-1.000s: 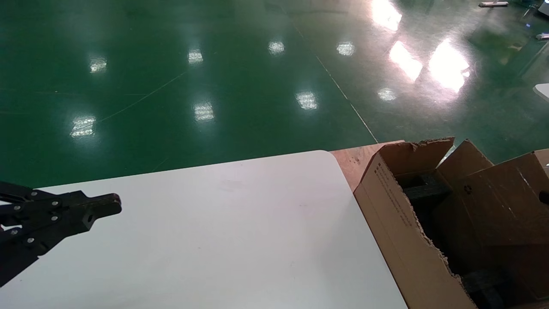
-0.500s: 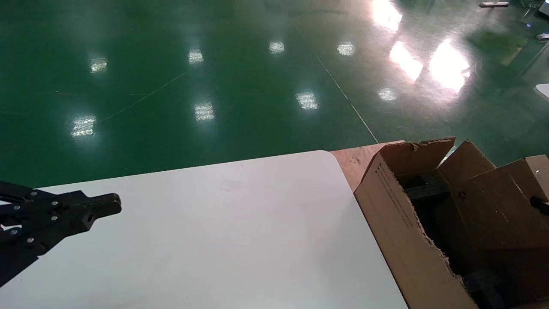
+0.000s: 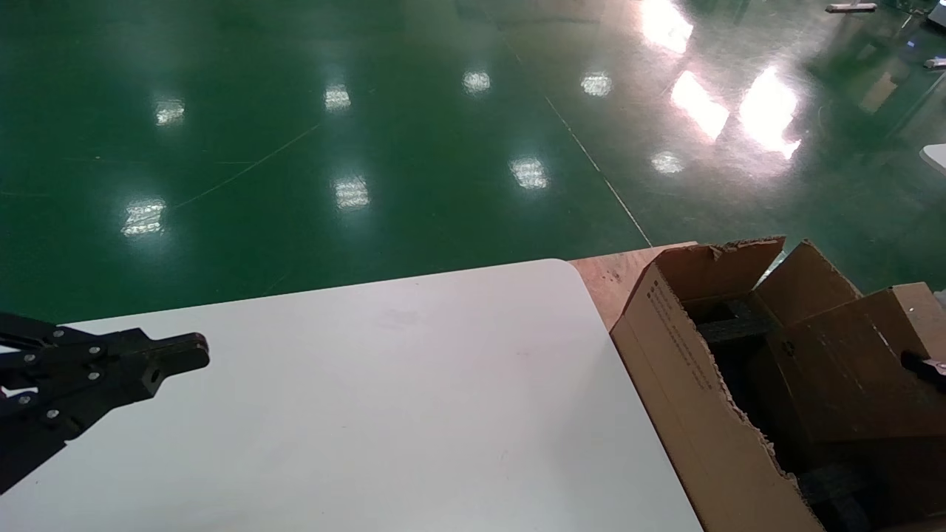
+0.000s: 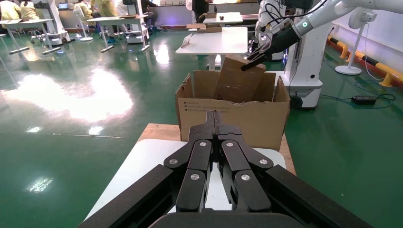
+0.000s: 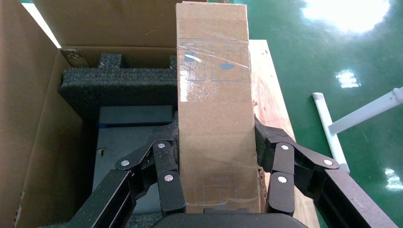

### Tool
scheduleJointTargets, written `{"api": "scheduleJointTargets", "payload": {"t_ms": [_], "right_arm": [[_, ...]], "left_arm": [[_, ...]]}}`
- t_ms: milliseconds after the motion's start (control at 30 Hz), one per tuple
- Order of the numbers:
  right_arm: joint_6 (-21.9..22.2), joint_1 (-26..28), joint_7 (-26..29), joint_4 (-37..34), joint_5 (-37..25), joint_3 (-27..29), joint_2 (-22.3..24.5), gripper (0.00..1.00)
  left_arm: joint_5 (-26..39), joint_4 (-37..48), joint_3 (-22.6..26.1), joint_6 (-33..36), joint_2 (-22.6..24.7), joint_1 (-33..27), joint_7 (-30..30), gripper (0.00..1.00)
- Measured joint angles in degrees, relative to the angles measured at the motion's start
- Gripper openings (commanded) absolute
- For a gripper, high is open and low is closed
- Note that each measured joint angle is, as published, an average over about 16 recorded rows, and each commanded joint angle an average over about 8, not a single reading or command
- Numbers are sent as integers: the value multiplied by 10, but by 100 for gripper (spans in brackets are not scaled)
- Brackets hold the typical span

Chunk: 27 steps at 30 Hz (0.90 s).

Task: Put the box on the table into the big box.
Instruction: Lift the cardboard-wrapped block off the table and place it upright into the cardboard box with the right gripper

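The robot's right gripper should set the small brown box down between the black foam pieces inside the big box (image 3: pixel 792 411). The small box is tilted over the big box's top.
The small brown box (image 5: pixel 214 71) is clamped between the jaws of my right gripper (image 5: pixel 216 132), tilted over the open top of the big box (image 5: pixel 33 118). Black foam (image 5: pixel 119 85) lies inside below it. In the head view the box (image 3: pixel 850 369) leans partly inside the torn-edged big box (image 3: pixel 687 384), with a fingertip (image 3: pixel 920 364) of the right gripper on its far side. The left wrist view shows the box (image 4: pixel 237 80) sticking out of the big box (image 4: pixel 233 121). My left gripper (image 3: pixel 196 353) is shut and empty over the left of the white table (image 3: pixel 406 399).
The big box stands on a brown wooden board (image 3: pixel 613 277) past the table's rounded corner. Green shiny floor (image 3: pixel 369 148) lies beyond. Other white tables (image 4: pixel 218 40) and a robot base (image 4: pixel 304 71) stand far off.
The small box in my right gripper has sunk lower, deeper into the big box. The left arm has not moved.
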Motion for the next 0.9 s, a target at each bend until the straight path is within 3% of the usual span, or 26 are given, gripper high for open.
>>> {"api": "scheduleJointTargets", "payload": {"t_ms": [900], "right_arm": [[72, 4, -59, -50, 157, -164, -37, 0]], "left_arm": [[0, 0, 0, 0, 0, 0, 0, 0]]}}
